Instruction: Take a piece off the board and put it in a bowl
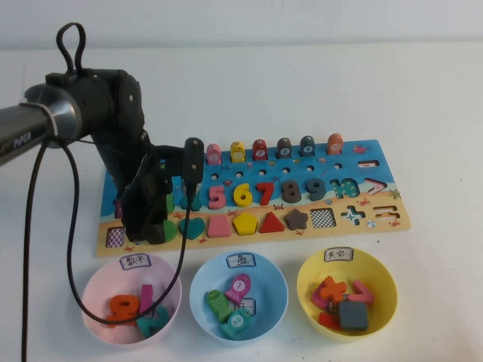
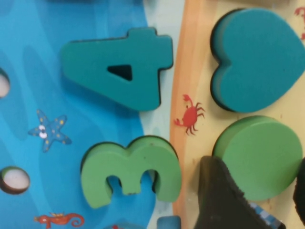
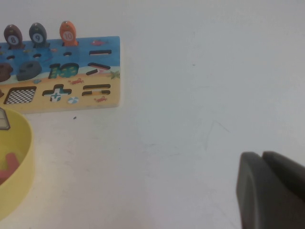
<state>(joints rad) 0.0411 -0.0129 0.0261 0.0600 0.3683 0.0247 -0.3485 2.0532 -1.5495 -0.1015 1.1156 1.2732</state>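
I need to use my left gripper to release the green disc in the yellow bowl [image 1: 318, 304], beside the orange plus and the dark square block.
The green disc [image 2: 259, 157] lies on the sandy strip of the board [image 1: 377, 162], next to the teal heart [image 2: 259, 59]. In the high view only a sliver of the disc [image 1: 169, 230] shows beside my left gripper [image 1: 155, 228]. The left gripper [image 2: 255, 169] is low over the board, one finger [image 2: 219, 195] against each side of the disc, shut on it. The yellow bowl [image 1: 386, 280] stands in front of the board's right end and holds several pieces. My right gripper [image 3: 262, 156] is shut and empty over bare table, out of the high view.
A pink bowl [image 1: 92, 290] and a light blue bowl [image 1: 202, 280] with pieces stand in front of the board. A green 3 [image 2: 131, 174] and a teal 4 [image 2: 119, 67] sit beside the disc. An empty checkered slot [image 1: 115, 237] lies left of the gripper. The yellow bowl's rim [image 3: 21, 157] shows by the right arm.
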